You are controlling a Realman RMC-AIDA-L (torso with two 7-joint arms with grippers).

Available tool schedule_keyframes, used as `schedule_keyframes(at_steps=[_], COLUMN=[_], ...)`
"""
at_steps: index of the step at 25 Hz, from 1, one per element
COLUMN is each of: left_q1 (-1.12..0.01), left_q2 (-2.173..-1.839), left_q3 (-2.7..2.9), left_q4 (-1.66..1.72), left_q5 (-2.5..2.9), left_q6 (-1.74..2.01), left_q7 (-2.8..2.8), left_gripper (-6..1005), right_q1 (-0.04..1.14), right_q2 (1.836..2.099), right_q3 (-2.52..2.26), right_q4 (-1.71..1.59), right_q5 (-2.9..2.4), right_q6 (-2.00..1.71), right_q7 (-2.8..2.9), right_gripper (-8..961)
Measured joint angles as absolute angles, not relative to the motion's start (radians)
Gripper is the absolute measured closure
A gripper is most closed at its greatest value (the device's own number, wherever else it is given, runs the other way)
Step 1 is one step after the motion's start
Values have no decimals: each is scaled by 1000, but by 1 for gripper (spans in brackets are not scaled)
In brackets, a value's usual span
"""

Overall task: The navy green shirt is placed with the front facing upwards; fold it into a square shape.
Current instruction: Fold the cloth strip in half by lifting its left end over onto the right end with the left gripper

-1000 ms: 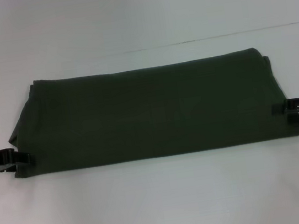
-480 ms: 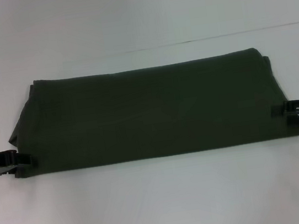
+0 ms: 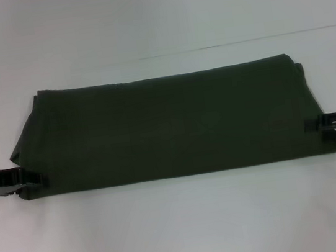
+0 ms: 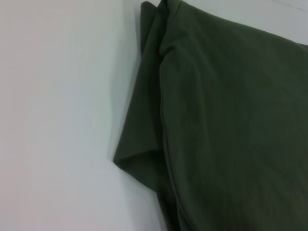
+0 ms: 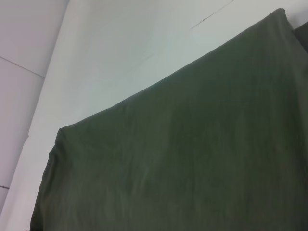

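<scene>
My left gripper's fingers are reaching too far over the shirt's near corner, so I will back off and take the shirt's end edge (image 3: 25,195) before both grippers pull the shirt nearer.
The navy green shirt (image 3: 168,126) lies folded into a long, plain dark green band across the white table, with no print showing. My left gripper (image 3: 33,180) is low on the table at the band's near left corner, its tip over the cloth edge. My right gripper (image 3: 315,124) is low at the band's right end, touching that edge. The left wrist view shows the shirt's left end (image 4: 226,130) with a loose layer sticking out to the side. The right wrist view shows the smooth top of the shirt (image 5: 192,154).
The white table (image 3: 182,224) stretches in front of and behind the shirt. A thin seam line (image 3: 238,43) runs across the table behind the shirt. Nothing else stands on the table.
My left gripper drew back a little, then moved right onto the shirt's near left corner. My right gripper has stayed put, while the shirt's near left corner has shifted slightly right.
</scene>
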State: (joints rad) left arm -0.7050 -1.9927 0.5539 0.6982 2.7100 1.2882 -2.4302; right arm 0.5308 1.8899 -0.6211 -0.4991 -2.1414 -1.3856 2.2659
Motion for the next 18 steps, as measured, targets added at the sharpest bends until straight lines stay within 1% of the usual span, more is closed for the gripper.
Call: schedule_keyframes(at_steps=[7, 13, 15, 18], left_q1=[-706, -703, -704, -705], left_q2=[-1993, -1993, -1993, -1993], left_q3=[548, 556, 569, 581], left_q4=[699, 705, 703, 702], left_q5=[2711, 2714, 2720, 2724], left_q6=[1283, 1255, 1253, 1251], left_q7=[-2453, -2455, -2456, -2457], left_gripper=[459, 488, 666, 775], right_q1=[531, 530, 530, 528], right_q2=[1890, 1890, 1890, 1890], right_q3=[-621, -621, -621, -621], right_q4=[-498, -499, -499, -499], right_q5=[-2142, -2141, -2141, -2141], right_q6=[-1384, -1386, -1387, -1387], right_q7=[2264, 2264, 2264, 2265], right_gripper=[157, 157, 157, 158])
